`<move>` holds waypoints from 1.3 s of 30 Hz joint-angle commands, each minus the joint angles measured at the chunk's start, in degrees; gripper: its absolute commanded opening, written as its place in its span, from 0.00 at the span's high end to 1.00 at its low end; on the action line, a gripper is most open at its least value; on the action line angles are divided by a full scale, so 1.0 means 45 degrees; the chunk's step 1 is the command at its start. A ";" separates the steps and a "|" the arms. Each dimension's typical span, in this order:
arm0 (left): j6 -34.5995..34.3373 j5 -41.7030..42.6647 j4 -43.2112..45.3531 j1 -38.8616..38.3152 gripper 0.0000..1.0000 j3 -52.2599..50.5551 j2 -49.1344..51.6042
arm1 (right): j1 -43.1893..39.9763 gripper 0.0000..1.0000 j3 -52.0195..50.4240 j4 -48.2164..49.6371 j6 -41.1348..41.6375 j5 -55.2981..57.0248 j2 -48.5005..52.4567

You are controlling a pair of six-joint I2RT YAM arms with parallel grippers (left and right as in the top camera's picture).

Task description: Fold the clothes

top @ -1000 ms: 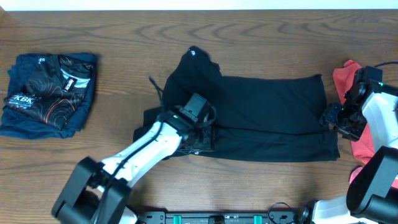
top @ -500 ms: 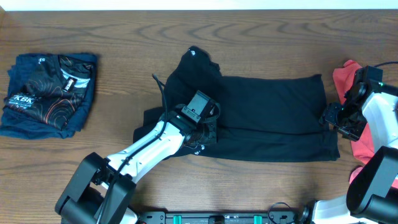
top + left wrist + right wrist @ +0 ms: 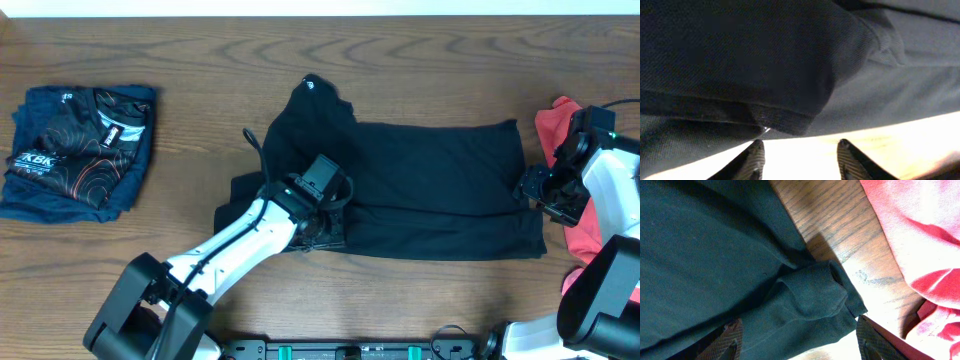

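Observation:
The lower part of the black shirt lies doubled over under the left gripper, so the robot should grip the shirt's folded hem (image 3: 787,121) and spread that part flat before folding the shirt.
The black shirt (image 3: 430,170) lies spread across the middle of the table, partly folded, with a sleeve sticking up at its upper left. My left gripper (image 3: 322,225) rests over its lower-left part. In the left wrist view that gripper (image 3: 800,150) is open, nothing between its fingers (image 3: 756,157), and a folded hem of the black shirt (image 3: 765,60) lies just past the tips. My right gripper (image 3: 532,192) is at the shirt's right edge. In the right wrist view it (image 3: 800,340) is open wide, straddling a rumpled corner of the black shirt (image 3: 715,255). The coral-red shirt (image 3: 555,125) lies bunched at the far right.
A folded navy shirt (image 3: 80,150) with a red line pattern sits at the far left of the wooden table (image 3: 200,60). In the right wrist view the coral-red shirt (image 3: 920,230) lies close to the right finger, with a strip of bare wood between it and the black shirt.
My left gripper barely moved and closed slightly. The black shirt and the right arm have not moved.

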 commanded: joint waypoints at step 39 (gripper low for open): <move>-0.1613 -0.1389 0.1511 -0.0238 0.94 -0.0068 0.0753 | -0.0039 0.29 0.0087 0.0019 -0.0078 0.0000 -0.0078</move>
